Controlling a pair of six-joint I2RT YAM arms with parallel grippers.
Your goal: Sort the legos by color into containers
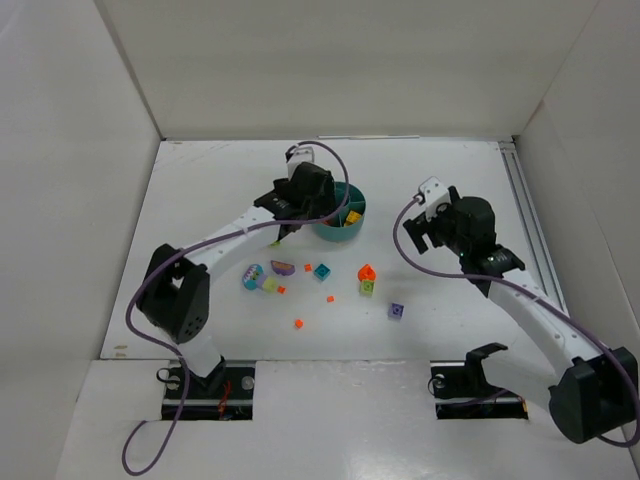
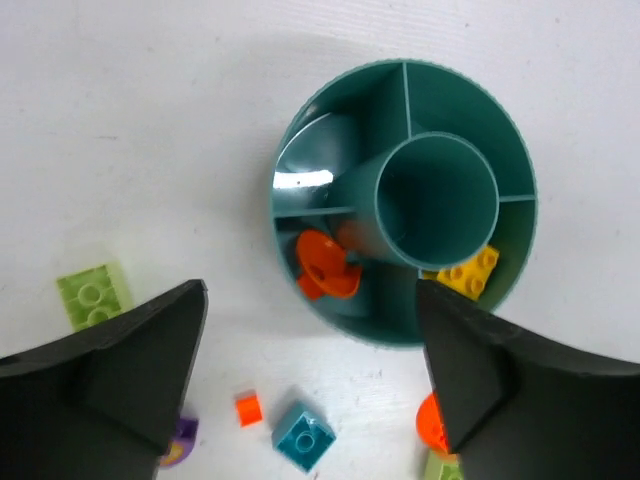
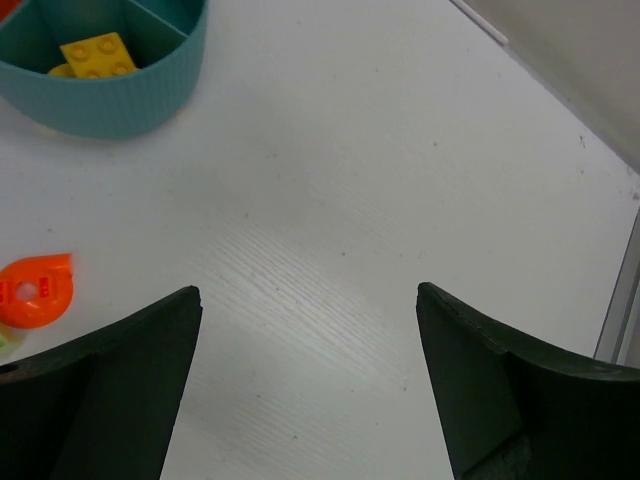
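Observation:
My right gripper will grip the orange round piece next to the lime brick next, on the piece's side (image 1: 370, 273) (image 3: 52, 291) near its straight end.
The round teal dish (image 2: 390, 335) has an orange piece (image 2: 325, 265) in one wedge and a yellow brick (image 2: 468, 270) in another; its central cup is empty. My left gripper (image 2: 311, 288) hovers over the dish's near rim, open and holding nothing. On the table below it lie a teal brick (image 2: 304, 436), a tiny orange brick (image 2: 248, 408) and a lime brick (image 2: 93, 295). More legos lie scattered in front of the dish (image 1: 355, 195), among them an orange one (image 1: 366, 272) and a purple one (image 1: 397, 310). My right gripper (image 3: 308, 290) stands open over bare table, right of the dish (image 3: 110, 100).
White walls enclose the table on the left, back and right. A rail (image 1: 530, 220) runs along the right edge. An orange round piece (image 3: 35, 290) lies left of my right gripper. Both arm bases sit at the near edge.

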